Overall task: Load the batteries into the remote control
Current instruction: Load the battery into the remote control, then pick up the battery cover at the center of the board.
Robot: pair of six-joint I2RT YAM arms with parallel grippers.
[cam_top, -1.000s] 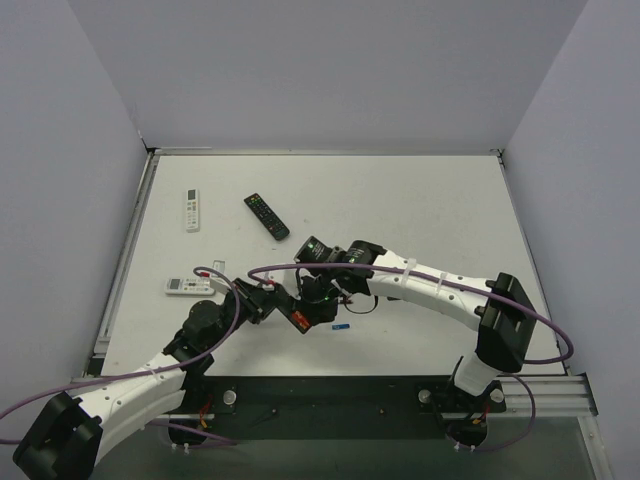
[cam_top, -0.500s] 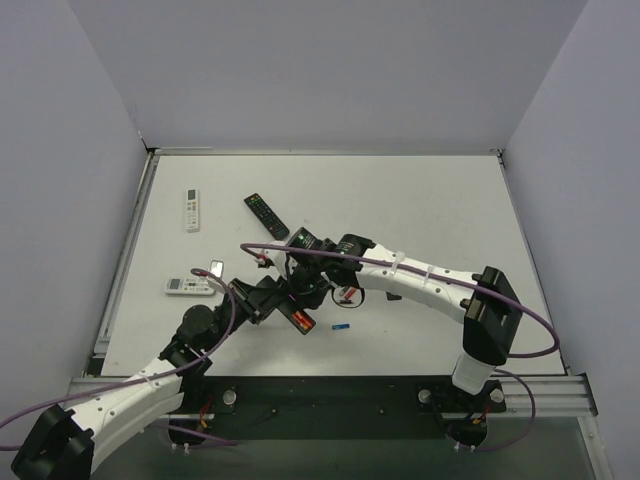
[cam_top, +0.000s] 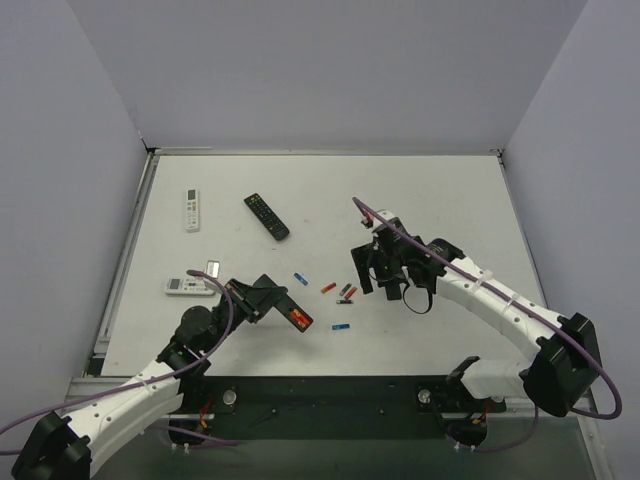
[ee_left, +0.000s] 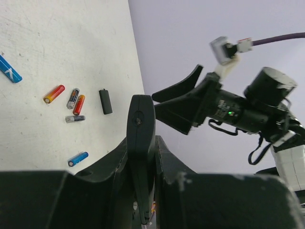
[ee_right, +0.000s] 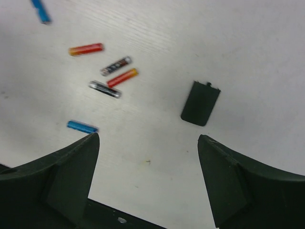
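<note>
Next, I close my right gripper on the near end (cam_top: pixel 392 296) (ee_right: pixel 194 116) of the black back cover, opposite its small tab, to take it to the remote control.
My left gripper (cam_top: pixel 268 298) is shut on the slim black remote control (cam_top: pixel 285 306), lifted off the table. Red-orange shows at the remote's lower right end (cam_top: pixel 298 318). In the left wrist view the remote control (ee_left: pixel 140 125) stands edge-on between the fingers (ee_left: pixel 167 164). Loose batteries lie on the table: blue (cam_top: pixel 299 279), red (cam_top: pixel 327 287), a small cluster (cam_top: pixel 347 293) and blue (cam_top: pixel 341 327). My right gripper (cam_top: pixel 368 274) hovers open just right of them. The right wrist view shows the red battery (ee_right: pixel 86 49), the cluster (ee_right: pixel 116 76), a blue one (ee_right: pixel 82 126) and the black back cover (ee_right: pixel 200 103).
A black remote with coloured buttons (cam_top: pixel 266 216) lies at the back left. One white remote (cam_top: pixel 192 210) lies near the left edge, another (cam_top: pixel 190 286) close to the left arm. Purple cables loop over both arms.
My right gripper has pulled back to the right, away from the remote, and its jaws have opened. The batteries on the table show again. My left gripper still holds the remote.
</note>
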